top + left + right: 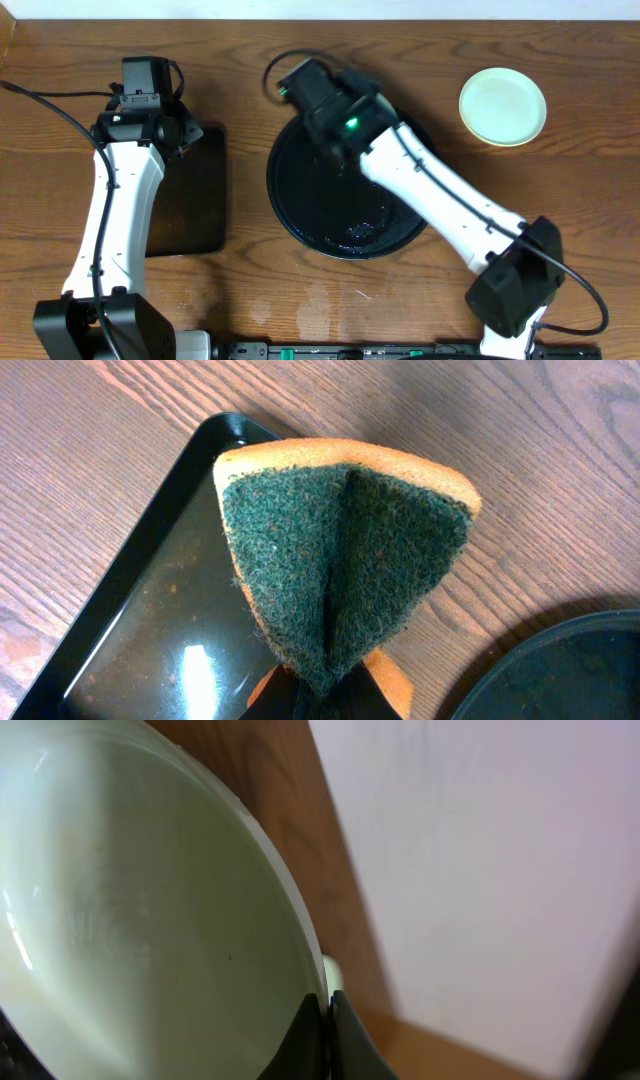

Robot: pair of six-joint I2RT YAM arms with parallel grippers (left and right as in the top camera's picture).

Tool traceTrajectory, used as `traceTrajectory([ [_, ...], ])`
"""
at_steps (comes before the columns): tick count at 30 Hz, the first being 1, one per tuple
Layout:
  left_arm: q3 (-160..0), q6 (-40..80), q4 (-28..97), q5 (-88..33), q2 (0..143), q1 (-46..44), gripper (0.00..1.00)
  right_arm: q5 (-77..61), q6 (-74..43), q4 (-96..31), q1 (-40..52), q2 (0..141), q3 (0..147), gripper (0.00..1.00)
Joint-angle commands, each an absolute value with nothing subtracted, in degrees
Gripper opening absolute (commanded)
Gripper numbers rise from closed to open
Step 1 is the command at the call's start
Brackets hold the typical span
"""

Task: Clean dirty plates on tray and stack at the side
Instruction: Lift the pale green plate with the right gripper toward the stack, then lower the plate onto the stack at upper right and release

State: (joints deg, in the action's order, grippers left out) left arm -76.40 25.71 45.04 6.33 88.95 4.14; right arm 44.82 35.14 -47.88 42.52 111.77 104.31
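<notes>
The pale plate will go down on top of the other pale plate [502, 106] [332, 977] on the table, set there by my right gripper.
My right gripper [327, 1010] is shut on the rim of a pale plate [130, 910], which fills the right wrist view tilted on edge. In the overhead view that gripper [340, 110] is over the far edge of the round black tray [300, 215], and the arm hides the held plate. Another pale plate [503, 106] lies on the table at the far right. My left gripper [325, 698] is shut on a folded green-and-orange sponge [340, 560], held over the far right corner of the rectangular tray. In the overhead view it [180, 135] is at the far left.
The small rectangular black tray [190, 200] lies left of the round tray and also shows in the left wrist view [150, 620]. The round tray's rim [560, 670] is close on the right. The right arm crosses the round tray diagonally from the near right.
</notes>
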Motion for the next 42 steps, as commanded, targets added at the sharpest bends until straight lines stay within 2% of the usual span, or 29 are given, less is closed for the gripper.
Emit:
traceTrajectory([
  [1, -76.8, 26.2, 45.2, 6.6, 89.5, 4.3, 0.08, 34.0, 19.0, -48.9, 35.3, 110.1, 105.6, 0.01],
  [9, -76.8, 26.2, 45.3, 6.6, 89.5, 4.3, 0.08, 1.1, 6.5, -52.9, 16.5, 109.9, 105.7, 0.01],
  [18, -76.8, 26.2, 45.1, 6.6, 89.5, 4.3, 0.08, -18.5, 2.2, -53.8, -6.7, 109.9, 105.7, 0.01],
  [25, -76.8, 26.2, 45.2, 6.6, 89.5, 4.3, 0.08, -16.3, 1.7, -53.1, -18.1, 110.3, 104.0, 0.01],
  [30, -76.8, 26.2, 45.1, 6.6, 89.5, 4.3, 0.08, -16.3, -0.2, -47.5, -22.9, 110.8, 99.8, 0.01],
  [36, -76.8, 26.2, 45.2, 6.6, 89.5, 4.3, 0.08, -16.4, -7.0, -33.9, -25.7, 110.8, 90.6, 0.01],
  [42, -76.8, 26.2, 45.2, 6.6, 89.5, 4.3, 0.08, -16.4, -11.4, -24.0, -24.7, 112.5, 83.0, 0.01],
])
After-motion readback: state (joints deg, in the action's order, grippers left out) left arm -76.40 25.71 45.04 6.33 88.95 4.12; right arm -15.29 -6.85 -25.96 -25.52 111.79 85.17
